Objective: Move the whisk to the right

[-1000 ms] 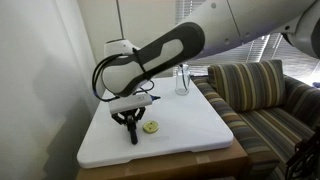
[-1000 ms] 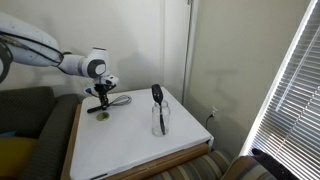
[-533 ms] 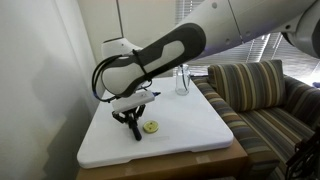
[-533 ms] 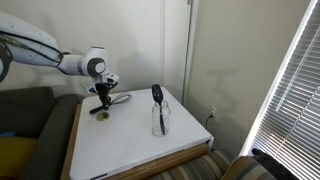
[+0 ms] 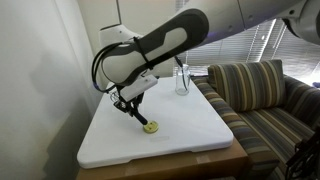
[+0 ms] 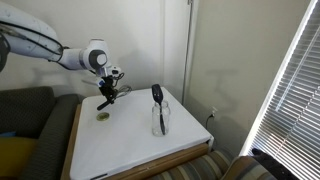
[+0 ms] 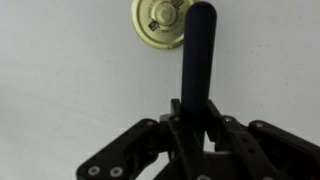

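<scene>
Next, my gripper lets go of the whisk on the white table top (image 5: pixel 168 105), at a spot that lies between the yellowish disc and the clear glass.
My gripper (image 5: pixel 127 102) is shut on the whisk (image 5: pixel 137 114) and holds it tilted above the white table top (image 5: pixel 190 130). In the wrist view the whisk's straight black handle (image 7: pixel 197 55) sticks out from between my fingers (image 7: pixel 196 118). The handle's free end is over the table near a small round yellowish disc (image 7: pixel 160 22). The wire head shows beside the gripper in an exterior view. In an exterior view the gripper (image 6: pixel 108 92) hangs above the disc (image 6: pixel 101 116) at the far left of the table.
A clear glass (image 5: pixel 181 80) with a dark utensil stands at the back of the table and also shows in an exterior view (image 6: pixel 160 118). A striped sofa (image 5: pixel 265 100) is beside the table. A white wall (image 5: pixel 40 80) runs close along one side.
The gripper has risen and tilted, lifting the whisk off the table. The handle's end, which was low by the disc, now hangs above it.
</scene>
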`<state>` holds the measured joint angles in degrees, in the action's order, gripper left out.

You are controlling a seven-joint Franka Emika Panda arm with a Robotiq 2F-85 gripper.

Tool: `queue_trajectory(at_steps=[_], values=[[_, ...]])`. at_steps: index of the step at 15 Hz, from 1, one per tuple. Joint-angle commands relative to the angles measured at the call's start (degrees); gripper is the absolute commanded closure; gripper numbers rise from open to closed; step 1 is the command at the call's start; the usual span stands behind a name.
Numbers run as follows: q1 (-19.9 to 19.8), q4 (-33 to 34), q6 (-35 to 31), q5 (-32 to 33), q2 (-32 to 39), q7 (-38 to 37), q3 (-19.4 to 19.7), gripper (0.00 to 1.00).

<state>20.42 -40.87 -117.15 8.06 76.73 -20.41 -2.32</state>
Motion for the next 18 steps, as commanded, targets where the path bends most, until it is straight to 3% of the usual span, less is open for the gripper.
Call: queue_trajectory(at_steps=[1, 6, 9, 14, 18], values=[[-0.9, -4.4, 8.5, 2.6, -4.7, 6.1, 1.3, 0.94], [-0.4, -4.9, 20.9, 7.6, -6.2, 12.1, 4.3, 0.94], [0.7, -6.0, 22.2, 12.9, -5.6, 16.0, 6.6, 0.94], [1.4, -12.5, 10.8, 20.4, -5.1, 16.2, 7.8, 0.94], [0.0, -19.7, -0.1, 19.8, -6.3, 5.1, 8.0, 0.94]])
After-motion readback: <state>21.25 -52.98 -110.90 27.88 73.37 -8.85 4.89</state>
